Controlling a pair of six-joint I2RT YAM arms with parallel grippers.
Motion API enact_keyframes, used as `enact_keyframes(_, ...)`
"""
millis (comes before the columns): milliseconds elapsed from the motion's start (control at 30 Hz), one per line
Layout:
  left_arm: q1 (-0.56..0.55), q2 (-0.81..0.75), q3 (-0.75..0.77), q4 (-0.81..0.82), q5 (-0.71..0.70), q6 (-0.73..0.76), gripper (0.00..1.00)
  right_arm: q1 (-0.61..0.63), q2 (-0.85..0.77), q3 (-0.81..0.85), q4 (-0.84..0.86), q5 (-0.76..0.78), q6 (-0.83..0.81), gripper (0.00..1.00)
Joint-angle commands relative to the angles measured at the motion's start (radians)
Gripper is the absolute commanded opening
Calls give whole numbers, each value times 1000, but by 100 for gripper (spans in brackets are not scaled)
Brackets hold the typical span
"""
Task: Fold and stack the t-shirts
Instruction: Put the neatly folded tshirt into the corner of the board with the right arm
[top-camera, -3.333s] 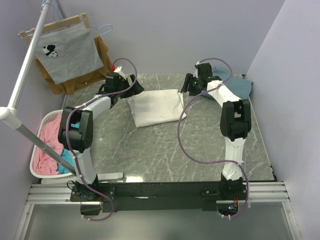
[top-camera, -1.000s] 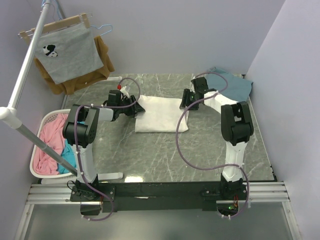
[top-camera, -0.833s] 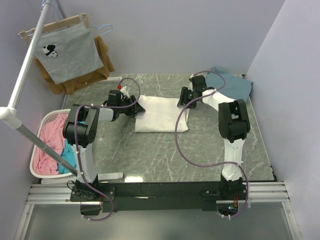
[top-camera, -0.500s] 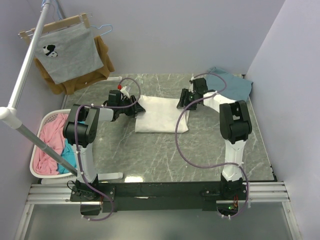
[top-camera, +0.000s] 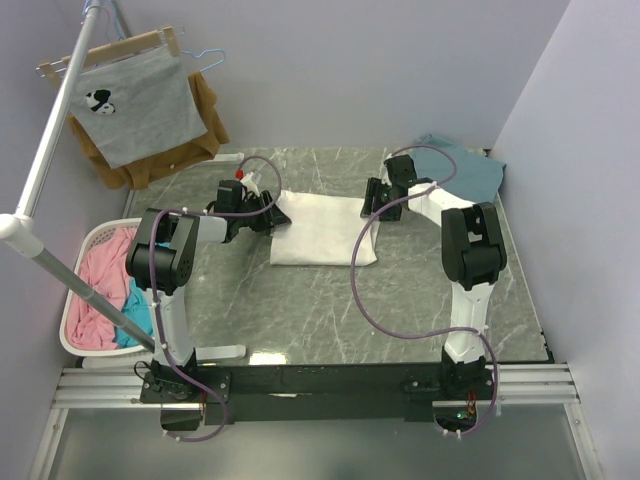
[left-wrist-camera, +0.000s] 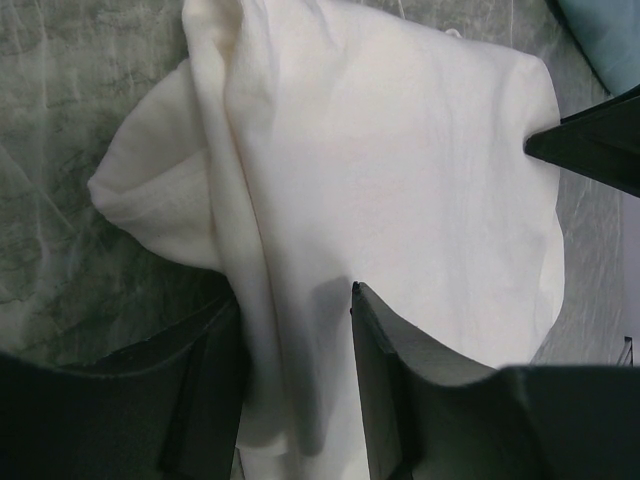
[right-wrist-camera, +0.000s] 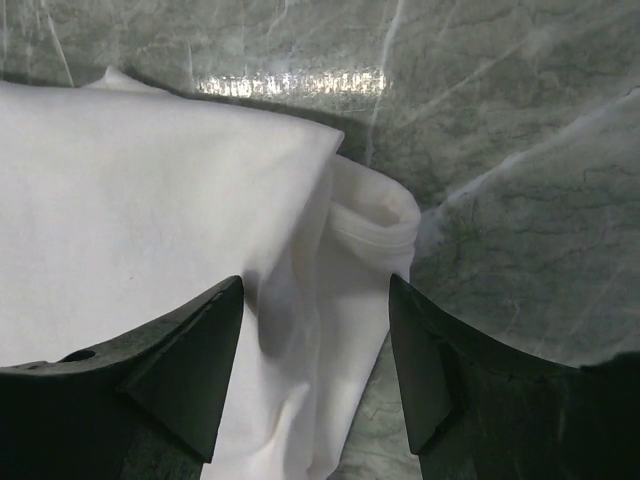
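The white t-shirt's under layer sticks out past its fold at the robot's right gripper, so the robot should pinch the folded body farther in before stacking (top-camera: 346, 220) it.
The white t-shirt (top-camera: 320, 228) lies folded into a flat rectangle on the marble table; no logo shows. My left gripper (top-camera: 272, 215) sits low at its left edge. In the left wrist view the jaws (left-wrist-camera: 295, 300) stand apart, astride a ridge of white cloth (left-wrist-camera: 380, 170). My right gripper (top-camera: 368, 200) is at the shirt's right edge. Its jaws (right-wrist-camera: 315, 290) are wide apart over the rolled hem (right-wrist-camera: 375, 225), not pinching it. The teal-blue t-shirt (top-camera: 465, 170) lies folded flat in the back right corner, behind the right arm.
A white laundry basket (top-camera: 100, 229) with pink and teal clothes stands off the table's left side. A grey shirt with an animal mark (top-camera: 135, 100) and a brown garment (top-camera: 205, 110) hang from the slanting rail (top-camera: 50, 150). Walls close in at the back and right.
The white shirt, already on the table earlier, still lies flat. Over the last second the right jaws have widened and the right wrist has shifted slightly. The left arm came down before that and has not moved since.
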Motion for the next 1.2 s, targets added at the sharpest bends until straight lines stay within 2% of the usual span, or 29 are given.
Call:
enact_keyframes(0,-13,9,6,-8,15,20,49,-9,35,54,-22,-23,-19,67)
enact_keyframes(167,-16,17,12,-8,20,17,49,-10,96,66,8,-261,17,66)
enact_keyframes(367,-17,17,12,-5,26,16,49,-9,127,51,23,-398,53,64)
enact_keyframes(400,-19,22,15,-5,32,16,49,-7,139,60,15,-457,51,63)
enact_keyframes(433,-19,25,19,-5,34,14,49,-6,165,71,6,-495,39,55)
enact_keyframes(500,-21,29,17,-1,38,13,49,-6,182,89,8,-560,46,46)
enact_keyframes(533,-22,31,17,-1,38,11,49,-6,192,88,17,-572,56,32)
enact_keyframes(600,-24,28,17,-4,38,11,49,-7,192,82,37,-579,68,20)
enact_keyframes(667,-24,26,16,-7,35,14,49,-9,183,66,67,-580,91,0)
enact_keyframes(833,-24,12,8,-8,38,19,47,-35,131,17,167,-605,151,2)
enact_keyframes(900,-24,-9,-4,-11,22,22,46,-55,100,-15,187,-568,152,12)
enact_keyframes(933,-24,-15,-12,-14,15,26,46,-61,63,-24,189,-548,142,24)
enact_keyframes(1033,-24,-49,-37,-25,-41,28,46,-79,-16,-44,132,-400,91,43)
enact_keyframes(1100,-22,-69,-55,-28,-70,31,46,-79,-57,-53,78,-255,53,50)
enact_keyframes(1167,-21,-70,-63,-34,-80,31,44,-84,-97,-67,51,-200,31,53)
